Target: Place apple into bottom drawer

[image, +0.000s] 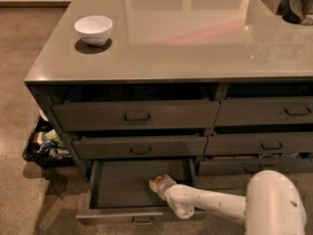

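My gripper has the apple. It will let go of it on the middle of the bottom drawer's dark bottom (150, 184).
The bottom drawer (122, 182) is pulled open at the lower left of the cabinet, showing its dark inside. My white arm reaches in from the lower right, and the gripper (157, 183) is inside the drawer toward its right side, low over the drawer floor. A small orange-red and pale patch at the gripper's tip looks like the apple (154, 182), mostly hidden by the gripper.
A white bowl (93, 29) stands on the grey countertop (195, 43) at the back left. Two closed wide drawers (137, 115) sit above the open one, and a right column of drawers (274, 112) beside them. A black bin of clutter (44, 143) sits on the floor at left.
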Tool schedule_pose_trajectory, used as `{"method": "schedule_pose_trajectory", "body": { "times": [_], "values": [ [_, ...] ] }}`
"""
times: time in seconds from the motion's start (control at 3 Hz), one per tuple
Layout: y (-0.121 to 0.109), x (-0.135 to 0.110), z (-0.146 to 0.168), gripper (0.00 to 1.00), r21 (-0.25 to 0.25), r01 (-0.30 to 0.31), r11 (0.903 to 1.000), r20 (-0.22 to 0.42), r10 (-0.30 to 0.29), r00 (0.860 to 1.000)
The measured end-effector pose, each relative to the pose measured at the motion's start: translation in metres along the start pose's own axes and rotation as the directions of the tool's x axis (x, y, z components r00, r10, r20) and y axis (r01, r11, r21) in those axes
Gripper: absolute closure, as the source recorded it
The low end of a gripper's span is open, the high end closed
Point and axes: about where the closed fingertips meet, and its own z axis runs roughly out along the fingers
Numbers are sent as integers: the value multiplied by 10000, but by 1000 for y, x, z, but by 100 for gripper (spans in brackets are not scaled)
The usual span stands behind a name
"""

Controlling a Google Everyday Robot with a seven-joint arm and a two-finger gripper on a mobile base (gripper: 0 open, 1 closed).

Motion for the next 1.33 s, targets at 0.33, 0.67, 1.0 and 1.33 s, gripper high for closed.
{"method": "schedule_pose_trajectory", "body": {
  "times": [0.33,0.67,1.0,1.33],
  "values": [
    [8,4,22,100,-550,-255,9982,-125,249,9996],
    [8,4,22,100,-550,-258,9982,-126,251,9996],
    [9,13,45,100,-516,-381,9979,-401,361,9985],
    [9,13,45,100,-514,-378,9980,-398,358,9986]
  ]
}}
